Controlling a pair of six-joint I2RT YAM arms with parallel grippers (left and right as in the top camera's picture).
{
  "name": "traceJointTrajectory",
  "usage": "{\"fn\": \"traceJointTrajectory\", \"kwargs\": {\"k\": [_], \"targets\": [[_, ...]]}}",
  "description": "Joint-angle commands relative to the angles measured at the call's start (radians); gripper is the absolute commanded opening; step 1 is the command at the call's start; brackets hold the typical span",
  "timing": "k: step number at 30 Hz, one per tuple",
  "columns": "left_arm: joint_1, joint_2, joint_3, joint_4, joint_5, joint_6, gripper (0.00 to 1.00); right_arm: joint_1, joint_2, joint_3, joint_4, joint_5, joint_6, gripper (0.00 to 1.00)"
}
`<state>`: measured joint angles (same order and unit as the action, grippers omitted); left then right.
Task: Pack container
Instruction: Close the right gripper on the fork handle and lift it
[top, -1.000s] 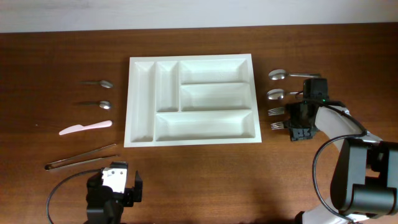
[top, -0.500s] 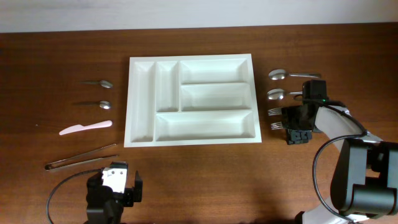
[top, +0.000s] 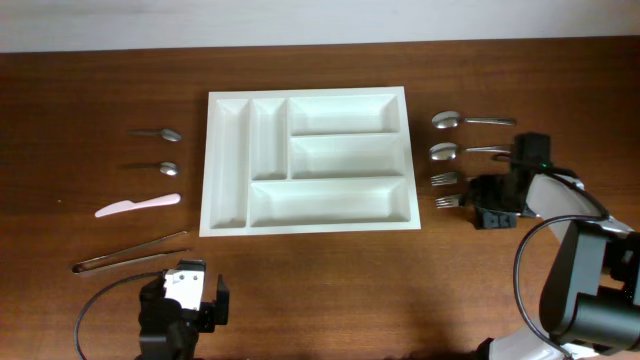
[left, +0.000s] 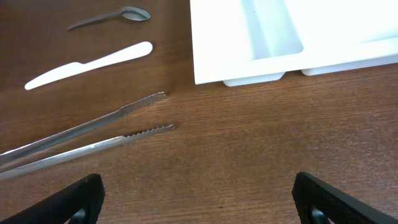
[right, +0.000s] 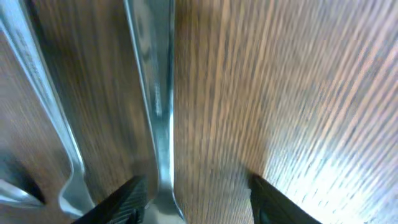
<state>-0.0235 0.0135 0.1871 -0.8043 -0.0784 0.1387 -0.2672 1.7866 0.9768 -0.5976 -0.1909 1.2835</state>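
Observation:
My right gripper needs to back away from the fork's tines and close around the fork's slim handle (right: 163, 146), because its fingers are off centre across the base of the near fork's head.
The white container (top: 310, 228) lies mid-table with all five compartments bare; its near corner shows in the left wrist view (left: 249, 78). My right gripper (top: 493, 207) is low over two forks (top: 446, 180) (top: 447, 201) to the right of the container, with its fingers at the base of the near fork's head. In the right wrist view its jaws (right: 196, 202) are open, with the base of the near fork's head lying between them close to the left finger and the other fork (right: 37, 93) outside. My left gripper (top: 185, 298) (left: 199, 199) is open and empty near the front edge.
Two spoons (top: 447, 121) (top: 445, 152) lie behind the forks. Left of the container lie two small spoons (top: 160, 133) (top: 160, 167), a pink knife (top: 137, 205) and metal tongs (top: 130, 252). The tongs (left: 87, 140) and the knife (left: 87, 62) also show in the left wrist view.
My right gripper has shifted a little to the right along the fork handles. The left arm and the cutlery have not moved.

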Motion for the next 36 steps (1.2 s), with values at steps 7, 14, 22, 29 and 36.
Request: {"fn": "traceJointTrajectory", "kwargs": {"k": [7, 14, 22, 29, 36], "targets": [[-0.005, -0.008, -0.003, 0.000, 0.004, 0.013, 0.99, -0.028, 0.105, -0.076, 0.014, 0.126, -0.106, 0.49], [-0.005, -0.008, -0.003, 0.000, 0.004, 0.013, 0.99, -0.027, 0.105, -0.066, 0.032, 0.124, -0.128, 0.69], [-0.005, -0.008, -0.003, 0.000, 0.004, 0.013, 0.99, -0.028, 0.105, -0.018, 0.034, 0.143, -0.154, 0.72], [-0.005, -0.008, -0.003, 0.000, 0.004, 0.013, 0.99, -0.028, 0.105, -0.017, -0.034, 0.153, -0.150, 0.72], [-0.005, -0.008, -0.003, 0.000, 0.004, 0.013, 0.99, -0.028, 0.105, -0.017, -0.119, 0.150, -0.149, 0.72]]}}
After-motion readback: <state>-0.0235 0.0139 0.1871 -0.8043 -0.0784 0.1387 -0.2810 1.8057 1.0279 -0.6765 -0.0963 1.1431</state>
